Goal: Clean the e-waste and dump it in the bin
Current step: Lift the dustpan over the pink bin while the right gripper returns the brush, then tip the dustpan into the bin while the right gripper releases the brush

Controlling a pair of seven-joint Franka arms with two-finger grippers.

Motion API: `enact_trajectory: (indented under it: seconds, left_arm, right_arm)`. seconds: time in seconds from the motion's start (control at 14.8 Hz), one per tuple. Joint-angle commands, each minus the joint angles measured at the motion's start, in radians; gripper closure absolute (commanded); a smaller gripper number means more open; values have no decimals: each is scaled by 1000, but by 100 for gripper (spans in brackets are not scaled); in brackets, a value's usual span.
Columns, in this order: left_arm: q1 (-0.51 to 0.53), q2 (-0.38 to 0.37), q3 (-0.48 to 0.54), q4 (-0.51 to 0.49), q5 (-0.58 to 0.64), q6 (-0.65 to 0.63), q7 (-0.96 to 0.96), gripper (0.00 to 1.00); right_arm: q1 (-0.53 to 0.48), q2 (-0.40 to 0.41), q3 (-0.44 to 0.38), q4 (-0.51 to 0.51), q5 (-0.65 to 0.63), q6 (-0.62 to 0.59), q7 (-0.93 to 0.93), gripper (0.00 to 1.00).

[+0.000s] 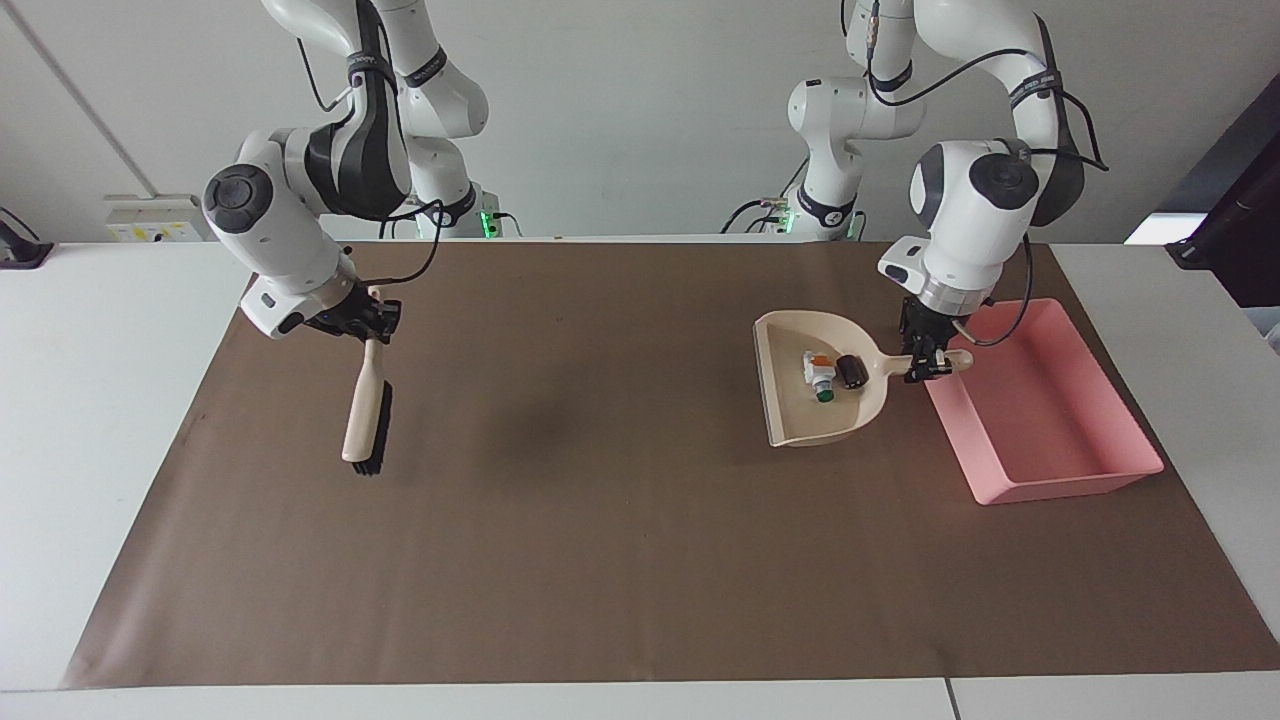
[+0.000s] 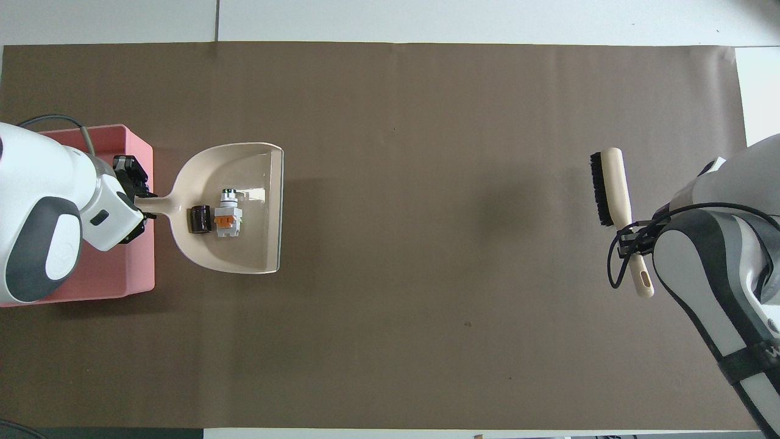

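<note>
My right gripper sets the cream brush down next on the brown mat's end far from the pink bin (image 2: 614,246). The brush is now held over the mat.
My left gripper (image 1: 925,362) (image 2: 139,201) is shut on the handle of the cream dustpan (image 1: 790,400) (image 2: 256,207) and holds it raised beside the pink bin (image 1: 1040,410) (image 2: 131,268), handle over the bin's rim. In the pan lie the white bit with the green end (image 1: 820,377) (image 2: 228,214) and the dark cylinder (image 1: 851,370) (image 2: 198,219). My right gripper (image 1: 372,318) (image 2: 634,241) is shut on the handle of a cream brush with black bristles (image 1: 364,420) (image 2: 611,186), held over the mat toward the right arm's end.
A brown mat (image 1: 600,520) (image 2: 426,305) covers the white table. The bin stands at the left arm's end of the mat with nothing seen inside it.
</note>
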Motion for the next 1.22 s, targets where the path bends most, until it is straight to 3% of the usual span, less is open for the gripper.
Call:
enact_trajectory:
  seconds: [0.0,0.27,0.54,0.61,0.68,0.74,0.81,1.15]
  left_arm:
    - [124,-2,-2,88,-41,-83,94,98]
    - [338,10,0,170,-65,-132,208,99]
    - [463,42,2,231,-73,-126,239,99]
    - [478,44,2,233,-67,-112,240,99]
    - [491,45,2,231,-64,-85,240,99]
    - [504,56,3,230,-62,-63,240,99]
    - [506,62,11,230,-44,-46,240,99]
    - [500,93,14,228,181,46,231,100]
  right_arm:
    - [-45,-44,18,-106,-8,94,-34,100]
    - [-56,-49,16,-163,-8,134,-33,100]
    - [-56,-64,16,-199,-8,165,-29,93]
    - [-54,-64,16,-199,-8,165,-25,79]
    - [-54,-64,16,-197,-8,165,-22,57]
    - [-54,-64,18,-192,-8,163,-19,25]
    - [-53,-61,18,-180,-8,153,-19,0]
    - [-42,-59,18,-6,-8,125,24,0]
